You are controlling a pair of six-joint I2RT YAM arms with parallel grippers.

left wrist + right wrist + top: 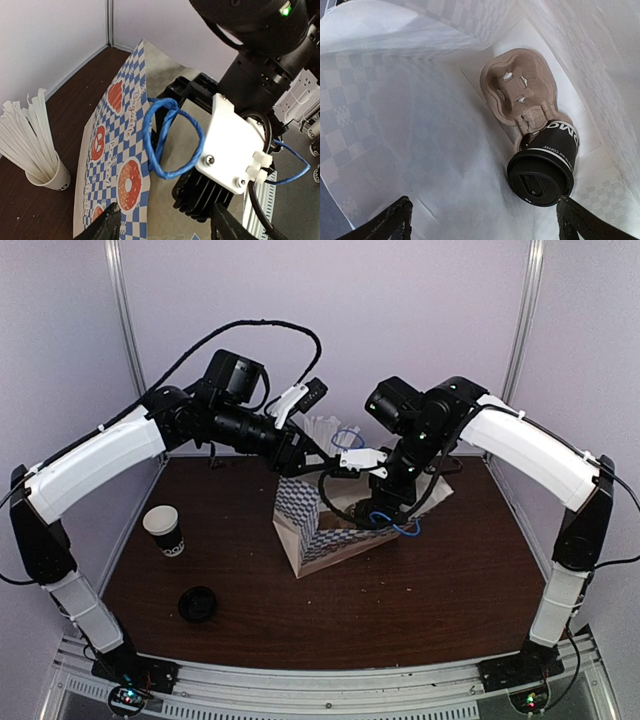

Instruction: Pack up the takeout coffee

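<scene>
The bag's opening is crowded by my right gripper and the blue handle, so my right gripper needs to back out while my left gripper grips the bag's checkered side (138, 219).
The takeout coffee (542, 167), a black cup with white lettering and a black lid, stands in the right pocket of a brown pulp carrier (515, 85) on the floor of a white-lined paper bag (312, 530). My right gripper (485, 222) reaches down into the bag above the cup. It is open and holds nothing, and one fingertip (572, 220) is just beside the lid. My left gripper (165, 225) is open at the bag's rim, its fingers on either side of the checkered wall (120, 150), below a blue rope handle (172, 135). In the top view the right arm and bag hide the coffee.
A lidless black cup with a white rim (163, 530) stands at the left of the table. A loose black lid (198, 604) lies nearer the front. A white cup of straws (37, 155) stands behind the bag. The right wrist (235, 145) crowds the bag's mouth.
</scene>
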